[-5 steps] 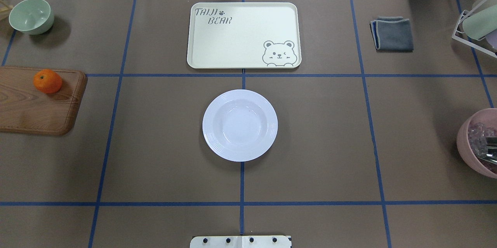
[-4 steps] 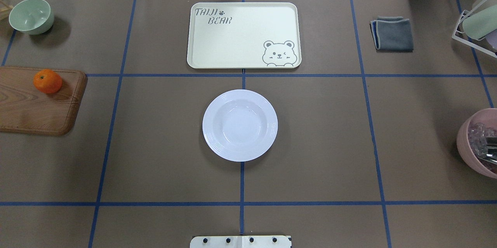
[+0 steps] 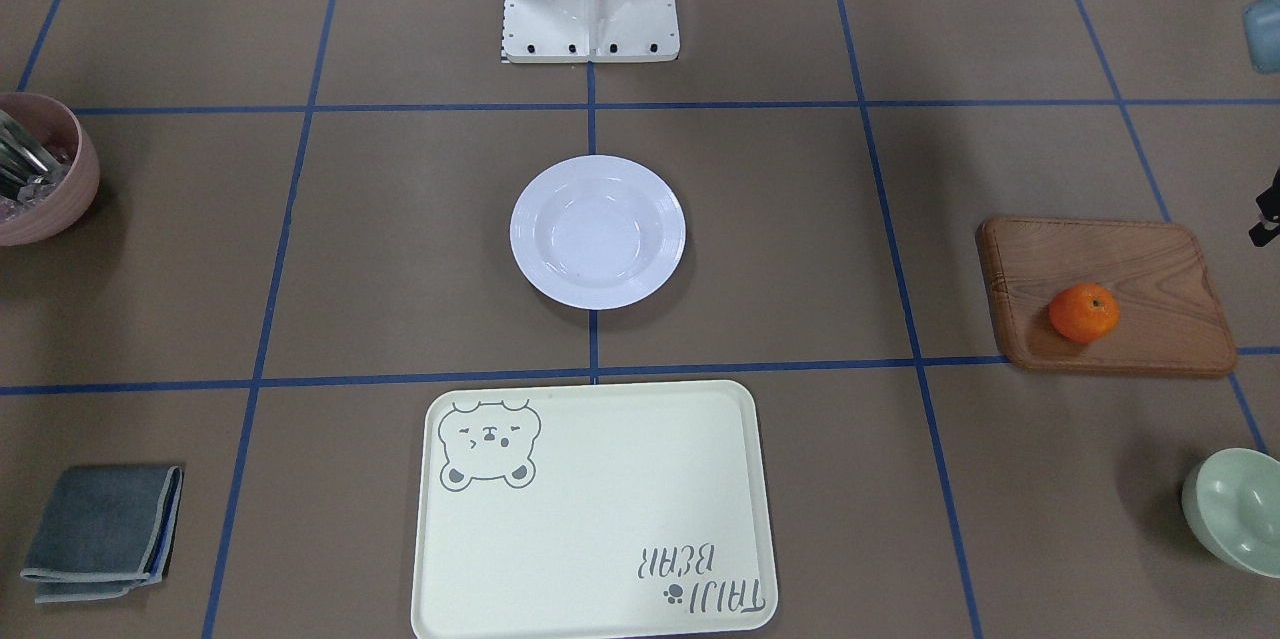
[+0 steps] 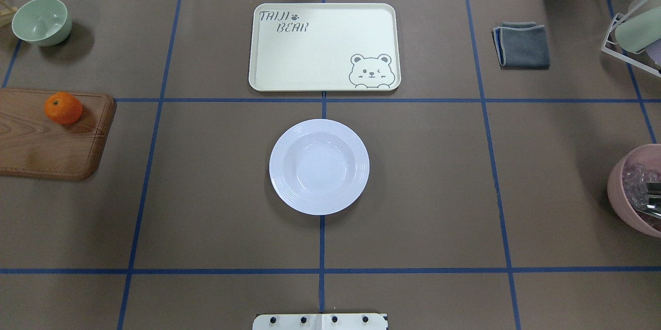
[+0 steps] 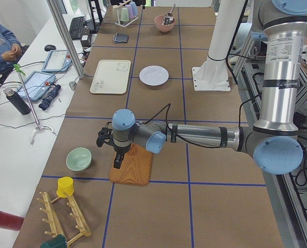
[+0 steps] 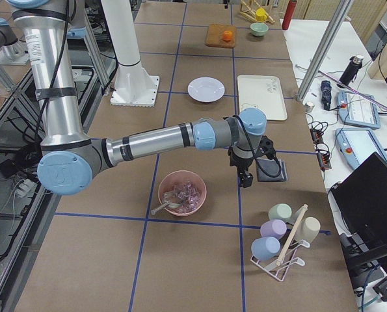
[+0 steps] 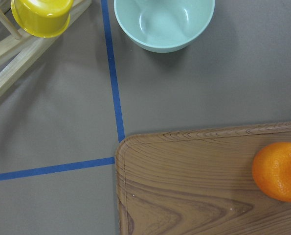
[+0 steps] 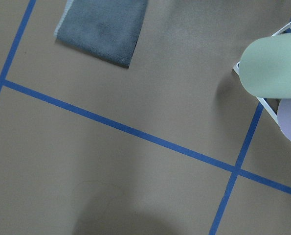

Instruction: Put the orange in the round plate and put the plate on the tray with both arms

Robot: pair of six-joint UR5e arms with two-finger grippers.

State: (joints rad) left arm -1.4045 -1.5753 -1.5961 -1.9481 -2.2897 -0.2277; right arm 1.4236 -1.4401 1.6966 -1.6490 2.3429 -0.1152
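The robot's left gripper will next go to the orange on the wooden board and close around the orange's middle (image 3: 1083, 314) (image 7: 281, 171), with fingers on opposite sides.
The orange (image 4: 63, 108) lies on the wooden board (image 4: 46, 144) at the table's left edge, and the left wrist view has it at its right edge (image 7: 279, 171). The empty white round plate (image 4: 319, 167) sits mid-table. Beyond it lies the cream tray (image 4: 320, 46), bare. Only the exterior left view clearly shows my left gripper (image 5: 118, 161), hanging over the board's end. Likewise my right gripper (image 6: 245, 177) shows only in the exterior right view, between the pink bowl and the grey cloth. Both are wide open.
A pale green bowl (image 4: 41, 21) stands at the far left. At the far right lies a folded grey cloth (image 4: 521, 44), with a cup rack (image 4: 632, 30) beyond it. A pink bowl (image 4: 635, 190) holds utensils at the right edge. A yellow cup (image 7: 40, 17) sits on a wooden rack.
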